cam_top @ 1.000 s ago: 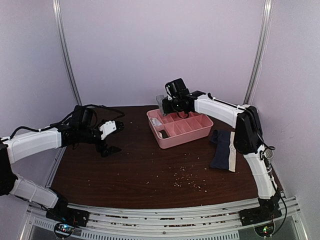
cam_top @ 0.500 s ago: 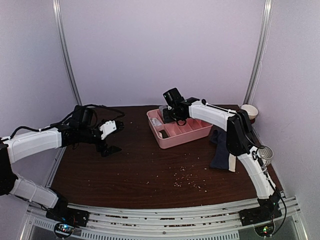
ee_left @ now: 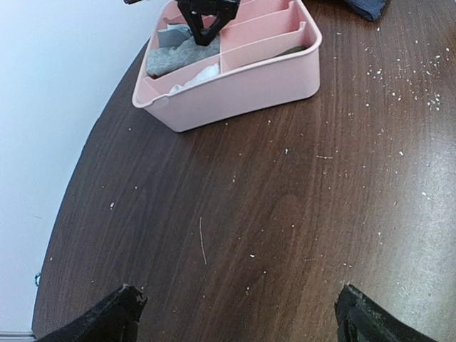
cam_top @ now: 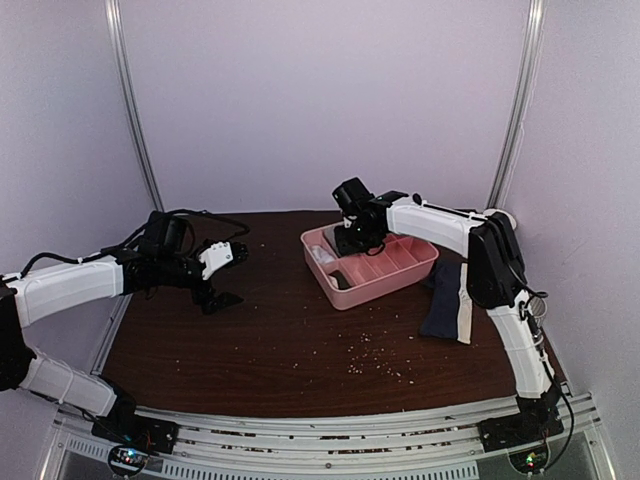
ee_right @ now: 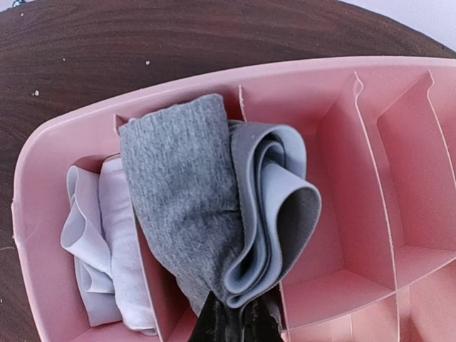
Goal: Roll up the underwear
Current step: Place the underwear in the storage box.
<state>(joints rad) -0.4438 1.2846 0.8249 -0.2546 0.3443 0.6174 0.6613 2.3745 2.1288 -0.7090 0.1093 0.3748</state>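
My right gripper will release the grey underwear down in the pink tray's compartment [cam_top: 344,255] [ee_right: 203,221] beside the white cloth.
The grey underwear [ee_right: 185,192] is a rolled bundle standing across a divider at the left end of the pink tray [ee_right: 342,68]. My right gripper [ee_right: 239,320] is shut on its lower edge, and it shows over the tray in the top view [cam_top: 350,238] and the left wrist view [ee_left: 206,21]. The grey underwear [ee_left: 174,57] also shows there. The navy underwear [cam_top: 445,295], with a cream waistband, lies flat on the table right of the tray [cam_top: 400,275]. My left gripper [cam_top: 226,276] hovers open over bare table far left of the tray, nothing between its fingers [ee_left: 117,313].
A white cloth [ee_right: 100,228] fills the tray's leftmost compartment. The other compartments to the right look bare pink. Crumbs [cam_top: 375,355] are scattered over the dark wooden table [cam_top: 280,350]. White walls close in behind and at both sides.
The right gripper, with the grey underwear in it, has shifted a little right and nearer. The pink tray has slid and turned with it. The left arm has not moved.
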